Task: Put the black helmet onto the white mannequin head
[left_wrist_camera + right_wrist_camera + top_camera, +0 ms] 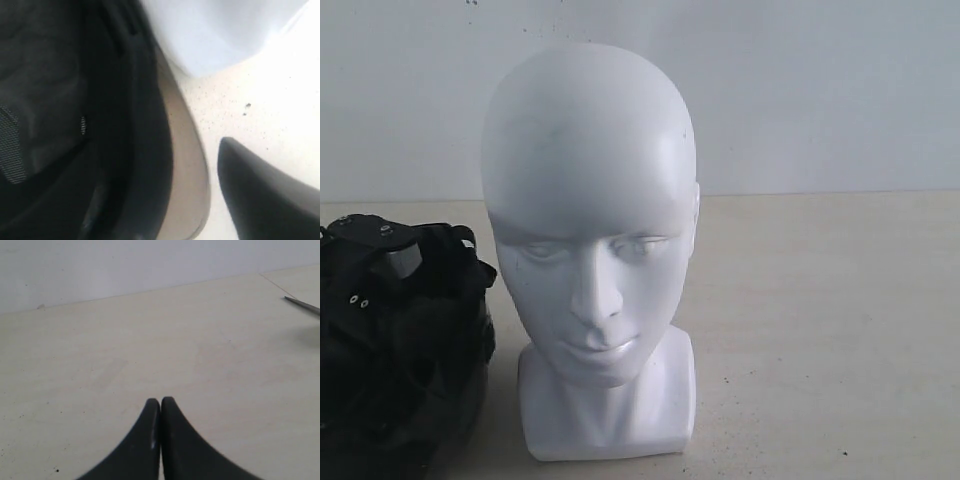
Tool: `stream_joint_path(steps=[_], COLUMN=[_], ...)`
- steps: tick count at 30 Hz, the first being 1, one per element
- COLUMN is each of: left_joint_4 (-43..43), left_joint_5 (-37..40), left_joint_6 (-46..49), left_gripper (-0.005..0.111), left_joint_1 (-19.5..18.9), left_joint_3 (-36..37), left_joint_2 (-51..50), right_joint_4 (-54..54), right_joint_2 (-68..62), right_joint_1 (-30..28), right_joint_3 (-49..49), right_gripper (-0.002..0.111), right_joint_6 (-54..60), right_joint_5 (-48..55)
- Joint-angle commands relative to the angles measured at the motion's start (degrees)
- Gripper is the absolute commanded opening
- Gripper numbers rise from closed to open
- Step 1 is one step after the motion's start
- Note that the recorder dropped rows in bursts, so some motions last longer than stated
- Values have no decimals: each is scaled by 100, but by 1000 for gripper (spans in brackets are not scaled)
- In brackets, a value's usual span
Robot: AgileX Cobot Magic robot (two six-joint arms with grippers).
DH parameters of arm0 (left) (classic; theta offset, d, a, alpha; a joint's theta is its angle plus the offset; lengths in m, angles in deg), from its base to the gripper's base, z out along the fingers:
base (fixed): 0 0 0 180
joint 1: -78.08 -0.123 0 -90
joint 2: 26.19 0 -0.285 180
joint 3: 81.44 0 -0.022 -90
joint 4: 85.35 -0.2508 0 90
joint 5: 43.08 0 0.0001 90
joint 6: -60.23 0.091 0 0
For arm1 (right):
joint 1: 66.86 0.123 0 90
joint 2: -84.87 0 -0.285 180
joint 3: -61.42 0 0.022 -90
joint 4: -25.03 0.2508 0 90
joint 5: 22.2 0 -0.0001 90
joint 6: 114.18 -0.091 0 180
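Note:
The helmet's visor is between my left gripper's fingers and faces the mannequin's base, so next I turn the helmet and take its padded edge [134,20] beyond the visor.
The white mannequin head [590,220] stands upright in the middle of the table, facing the exterior camera. The black helmet [405,390] lies on the table just left of its base, padded opening upward. My left gripper [385,250] sits down on the helmet's top edge. In the left wrist view the dark lining [55,110] and the smoky visor [187,165] fill the left part of the picture. One finger [260,195] stands outside the visor with a strip of table between; the other is hidden in the dark interior. The mannequin's base [215,30] is close by. My right gripper [160,401] is shut and empty over bare table.
A pale wall [820,90] rises behind the beige table [820,330]. In the right wrist view a thin grey metal tip [304,305] pokes in near the table's seam. Bare tabletop stretches to the right of the mannequin.

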State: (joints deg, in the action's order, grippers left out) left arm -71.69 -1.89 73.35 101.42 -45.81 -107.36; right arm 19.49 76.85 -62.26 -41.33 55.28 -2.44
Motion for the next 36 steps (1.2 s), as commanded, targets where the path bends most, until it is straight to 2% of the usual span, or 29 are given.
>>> stream_joint_path(steps=[1, 9, 13, 21, 30, 36], left_joint_4=[8, 527, 848, 2274, 2226, 1779], left_joint_5=[-225, -431, -898, -1819, -1603, -1521], left_joint_6=[-84, -22, -31, 1084, 1144, 946], left_gripper=[66, 66, 66, 66, 65, 59], left_joint_1=[2, 2, 2, 2, 2, 2], left_joint_3=[20, 20, 20, 6, -344, -344], left_joint_2=[47, 50, 50, -281, -1008, -1158], right_joint_4=[-16, -16, -16, -16, -16, -16], right_joint_2=[24, 24, 24, 24, 24, 24], right_joint_1=[3, 3, 3, 3, 3, 3], right_joint_3=[-3, -3, -3, -3, -3, -3], right_gripper=[0, 0, 0, 0, 0, 0], right_joint_6=[21, 21, 21, 21, 21, 21], right_joint_5=[-10, -10, -10, -10, -36, -36])
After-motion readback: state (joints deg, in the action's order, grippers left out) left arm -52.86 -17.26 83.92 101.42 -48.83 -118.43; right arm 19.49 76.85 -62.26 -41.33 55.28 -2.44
